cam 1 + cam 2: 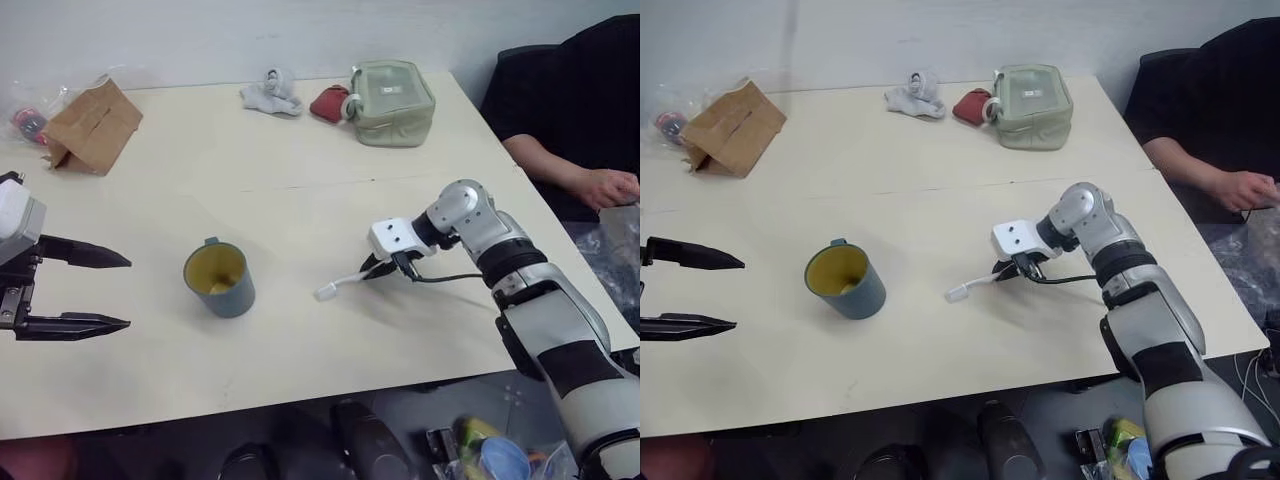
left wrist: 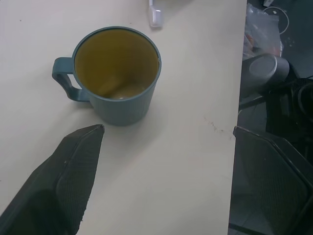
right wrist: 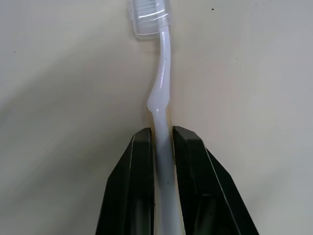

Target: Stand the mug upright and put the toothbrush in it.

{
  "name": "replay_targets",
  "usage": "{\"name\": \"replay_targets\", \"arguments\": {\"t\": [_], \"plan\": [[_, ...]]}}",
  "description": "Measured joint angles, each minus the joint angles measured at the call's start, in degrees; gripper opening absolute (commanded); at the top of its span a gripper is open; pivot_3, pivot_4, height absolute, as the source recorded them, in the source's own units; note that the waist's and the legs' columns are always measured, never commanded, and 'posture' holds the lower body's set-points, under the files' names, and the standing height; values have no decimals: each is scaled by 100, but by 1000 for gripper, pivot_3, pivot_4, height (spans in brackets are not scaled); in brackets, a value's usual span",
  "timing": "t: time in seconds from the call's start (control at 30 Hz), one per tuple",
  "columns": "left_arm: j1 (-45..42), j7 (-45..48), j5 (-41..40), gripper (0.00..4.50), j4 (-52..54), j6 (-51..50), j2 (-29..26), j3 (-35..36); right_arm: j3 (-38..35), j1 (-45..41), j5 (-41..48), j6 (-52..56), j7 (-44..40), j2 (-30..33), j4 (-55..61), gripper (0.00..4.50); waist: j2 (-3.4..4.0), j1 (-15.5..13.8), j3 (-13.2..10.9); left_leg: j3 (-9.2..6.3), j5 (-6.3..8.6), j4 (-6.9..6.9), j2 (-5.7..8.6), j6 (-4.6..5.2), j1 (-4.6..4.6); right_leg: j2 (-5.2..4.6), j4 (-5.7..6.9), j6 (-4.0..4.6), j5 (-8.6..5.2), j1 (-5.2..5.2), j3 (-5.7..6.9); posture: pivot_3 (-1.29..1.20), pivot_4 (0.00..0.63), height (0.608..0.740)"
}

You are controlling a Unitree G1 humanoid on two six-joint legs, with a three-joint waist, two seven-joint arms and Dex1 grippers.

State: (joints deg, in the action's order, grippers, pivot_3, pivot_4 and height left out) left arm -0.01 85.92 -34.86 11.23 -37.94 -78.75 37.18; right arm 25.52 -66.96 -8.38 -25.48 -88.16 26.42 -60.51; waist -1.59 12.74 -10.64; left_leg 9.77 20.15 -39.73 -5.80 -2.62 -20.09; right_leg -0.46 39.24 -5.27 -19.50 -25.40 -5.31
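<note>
Next, my right gripper lets go of the white toothbrush inside the teal mug [image 1: 220,276], with the toothbrush's head leaning out near the mug's handle.
The teal mug [image 1: 220,280] with a yellow inside stands upright on the cream table [image 1: 300,200], its handle at the far side; it also shows close up as the mug [image 2: 117,73]. The white toothbrush [image 1: 340,284] lies on the table right of the mug, bristled head toward it. My right gripper [image 3: 162,134] is shut on the toothbrush [image 3: 161,98] handle, one black finger on each side. My left gripper [image 1: 125,292] stands open at the table's left, a short way from the mug, with nothing between its fingers [image 2: 73,181].
At the back of the table lie a brown paper bag [image 1: 92,125], a grey cloth [image 1: 272,92], a red item [image 1: 328,102] and a green pouch [image 1: 392,102]. A person in black sits at the right, a hand [image 1: 610,186] near the table's edge.
</note>
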Motion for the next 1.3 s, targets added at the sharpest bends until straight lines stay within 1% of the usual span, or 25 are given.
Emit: {"name": "replay_targets", "arguments": {"t": [0.03, 0.07, 0.13, 0.27, 0.3, 0.37, 0.43, 0.53, 0.63, 0.7, 0.77, 0.8, 0.9, 1.03, 1.13, 1.23, 1.3], "plan": [[-17, -1, 0, 4500, 0, 0, 0, -4, 4, 15, 18, 60, -4, 9, 35, 118, 0, -1, 0, -1, 0, 0, 0, 0, 0, 0, 0, 0, 0, 0, 0, 0, 150, 740], [-38, -2, 0, 4500, 0, -3, 0, -7, 17, 48, 58, 86, -11, 30, 85, 58, -1, -1, 0, -2, 0, 0, 0, 0, -1, 0, 0, 0, 0, 0, 2, 0, 150, 740], [-78, -7, -11, 4500, 6, -19, 1, -11, 31, 149, 164, 210, -10, 98, 265, 61, -1, -4, 1, -4, 0, 0, 0, 0, -1, 0, 0, 0, 0, 0, 2, 0, 150, 740], [-92, -91, -72, 4500, 11, -199, 143, -8, -188, 611, 405, 691, -2, 282, 1034, 61, -2, -18, 1, -18, 1, 2, -1, -1, -4, -1, -1, 5, -4, 3, 10, 0, 150, 740], [-57, -137, -87, 4500, 5, -310, 221, 40, -337, 921, 586, 1160, 8, 361, 1562, 61, -4, -24, 2, -29, 1, 2, -2, -2, -8, -2, -1, 7, -5, 3, 16, 0, 150, 740], [170, -174, -111, 4500, -21, -634, 481, 469, -768, 1759, 1334, 2569, 28, 543, 3028, 61, -3, -83, 2, -88, 3, 7, -8, -7, -18, -8, 18, 15, -13, -1, 22, 0, 150, 740], [327, -225, -109, 4500, -56, -843, 685, 829, -1053, 2301, 1982, 3871, 132, 678, 4119, 61, -1, -111, 0, -111, 9, 1, -7, -17, -22, -9, 23, 18, -15, -8, 16, 0, 150, 740], [486, -385, -86, 4500, -80, -915, 937, 1299, -1675, 2476, 3045, 5665, 803, 582, 5540, 61, 3, -121, -3, -118, 10, -18, -4, -21, -16, -6, 31, 20, -16, -10, 8, 0, 150, 740], [733, -468, -17, 4500, -161, -872, 1118, 1624, -2369, 2170, 4028, 6993, 1846, 57, 6533, 61, 2, -154, -2, -133, 5, -18, -4, -31, -10, 2, 43, 29, -20, -8, 17, 0, 150, 740], [871, -472, 100, 4500, -312, -732, 1160, 1662, -2685, 1888, 4568, 7623, 2570, -472, 6765, 61, -4, -165, 1, -135, 4, -18, -3, -33, -12, 2, 48, 39, -25, -8, 25, 0, 150, 740], [950, -443, 156, 4500, -409, -590, 1169, 1676, -2910, 1629, 4938, 8032, 3227, -958, 6782, 61, -5, -170, 2, -133, 4, -11, 0, -33, -18, 0, 43, 44, -28, -9, 35, 0, 150, 740], [953, -425, 175, 4500, -523, -516, 1167, 1677, -3024, 1446, 5095, 8166, 3580, -1271, 6734, 61, -5, -170, 2, -132, 4, -9, 2, -33, -21, -1, 42, 45, -29, -14, 35, 0, 150, 740], [941, -385, 236, 4500, -768, -336, 1100, 1673, -3140, 1005, 5360, 8291, 4299, -1845, 6603, 61, -9, -159, 5, -131, 4, 4, 2, -32, -26, -6, 27, 46, -29, -16, 40, 0, 150, 740], [845, -390, 319, 4500, -1028, -161, 1010, 1629, -3089, 796, 5397, 8090, 4842, -2486, 6306, 61, -14, -132, 7, -129, 4, 13, 1, -32, -27, -11, 21, 46, -30, -17, 40, 0, 150, 740], [726, -388, 324, 4500, -1131, -87, 958, 1568, -2553, 980, 5213, 7868, 4912, -2775, 6299, 61, -16, -126, 9, -128, 4, 17, -2, -33, -26, -11, 22, 50, -32, -20, 41, 0, 150, 740], [681, -379, 356, 4500, -1222, -16, 857, 1518, -1822, 1476, 4924, 7593, 4797, -2924, 6355, 61, -18, -113, 9, -128, 4, 20, -2, -33, -27, -11, 22, 52, -33, -22, 39, 0, 150, 740], [576, -382, 359, 4500, -1254, 28, 827, 1422, -1553, 1551, 4729, 7380, 4783, -3069, 6199, 61, -18, -100, 9, -128, 3, 19, -1, -35, -27, -9, 25, 52, -32, -23, 38, 0, 150, 740]]}}
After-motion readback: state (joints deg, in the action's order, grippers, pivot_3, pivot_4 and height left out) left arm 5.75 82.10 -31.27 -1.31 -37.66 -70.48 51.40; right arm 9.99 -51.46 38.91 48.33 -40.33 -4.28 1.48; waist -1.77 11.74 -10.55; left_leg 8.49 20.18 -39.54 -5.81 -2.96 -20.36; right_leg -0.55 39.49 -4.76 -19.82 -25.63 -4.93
